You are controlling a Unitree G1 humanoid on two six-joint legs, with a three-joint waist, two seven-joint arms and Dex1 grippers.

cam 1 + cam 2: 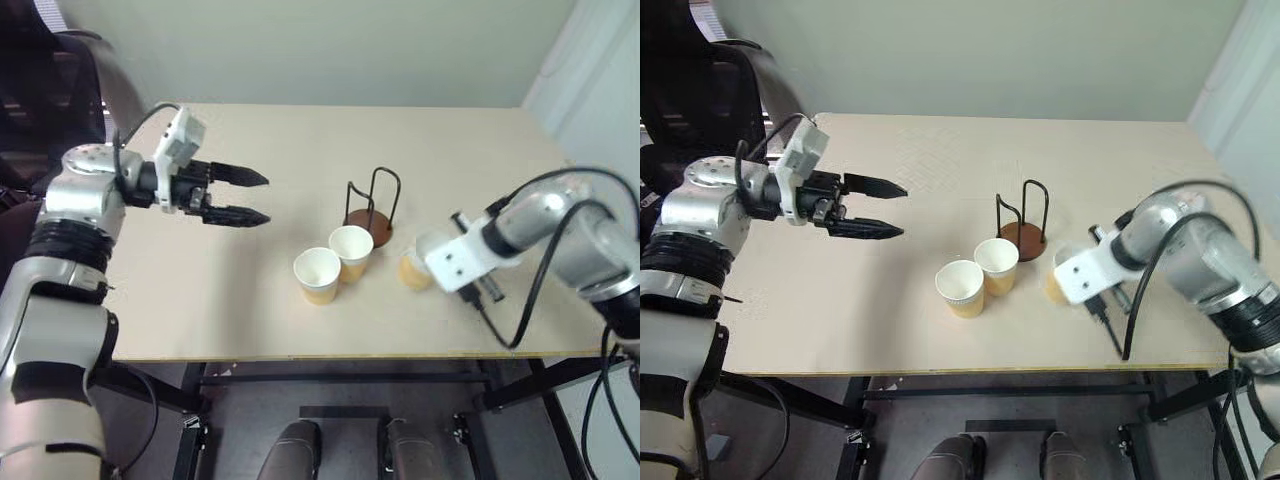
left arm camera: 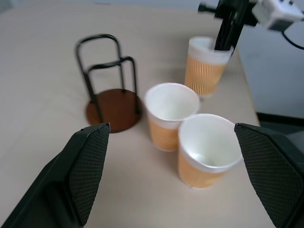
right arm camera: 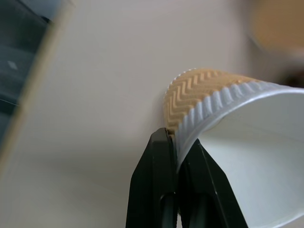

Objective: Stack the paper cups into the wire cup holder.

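Note:
I will use my right gripper to set the paper cup, now slightly tilted beside the holder, down on the brown disc base [image 1: 368, 224], between the black wire loops.
Two paper cups [image 1: 318, 274] [image 1: 351, 250] stand upright, touching each other, just in front of the wire cup holder [image 1: 372, 215], which has a brown disc base and black wire loops. A third paper cup [image 1: 411, 270] sits to the holder's right, slightly tilted. My right gripper [image 3: 176, 145] is shut on this cup's rim wall, one finger inside and one outside. I cannot tell whether its bottom rests on the table. My left gripper [image 1: 266, 198] hovers open over the table left of the holder, pointing toward the cups and holding nothing.
The beige table [image 1: 250, 330] has its front edge close to the cups and its right edge near my right arm. A black cable [image 1: 520, 320] loops off the right wrist. A dark chair [image 1: 45, 70] stands at the back left.

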